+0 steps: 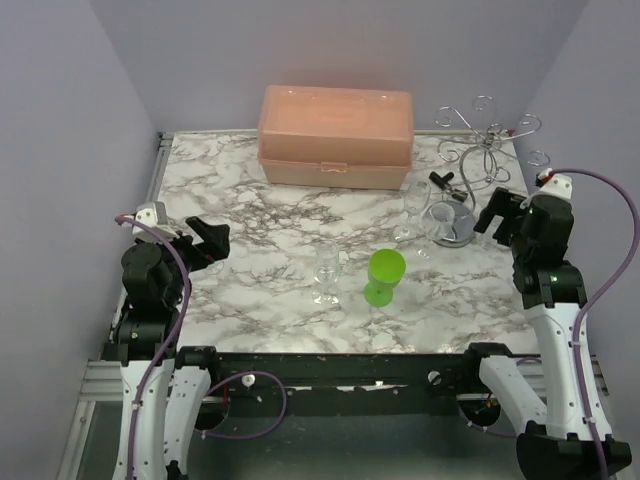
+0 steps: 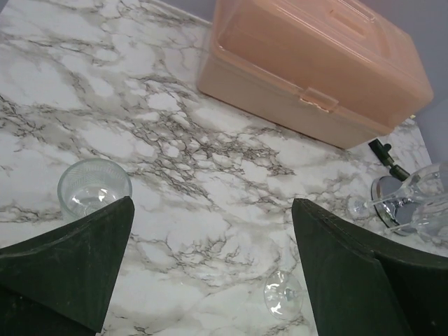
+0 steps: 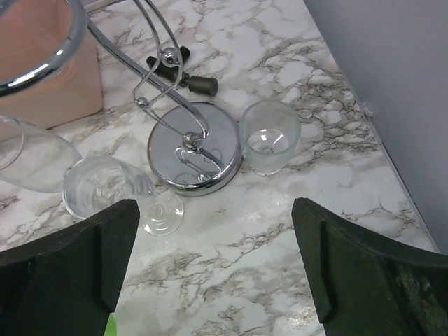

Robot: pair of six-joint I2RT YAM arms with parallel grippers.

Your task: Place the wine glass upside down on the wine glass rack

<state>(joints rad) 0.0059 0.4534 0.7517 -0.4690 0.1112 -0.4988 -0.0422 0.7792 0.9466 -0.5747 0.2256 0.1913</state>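
The left gripper I use should next move to the clear stemmed glass next to the green goblet and close on the rim of that glass [image 1: 322, 246].
The wine glass rack [image 1: 485, 140] is silver wire with curled arms and stands at the back right on a round shiny base [image 3: 194, 147]. A clear wine glass [image 3: 112, 189] stands upright on its foot just left of that base; it also shows in the top view [image 1: 413, 215]. My right gripper [image 3: 215, 206] is open and empty, high over the table just right of the base and glass, and shows in the top view [image 1: 497, 215]. My left gripper [image 2: 212, 210] is open and empty at the table's left side [image 1: 210, 240].
A pink lidded box [image 1: 336, 135] sits at the back. A green goblet [image 1: 384, 277] and another clear stemmed glass [image 1: 327, 275] stand mid-table. A small clear tumbler [image 3: 269, 136] stands right of the rack base. Black pieces [image 3: 182, 73] lie behind it. A second glass bowl [image 3: 28, 161] shows at the left.
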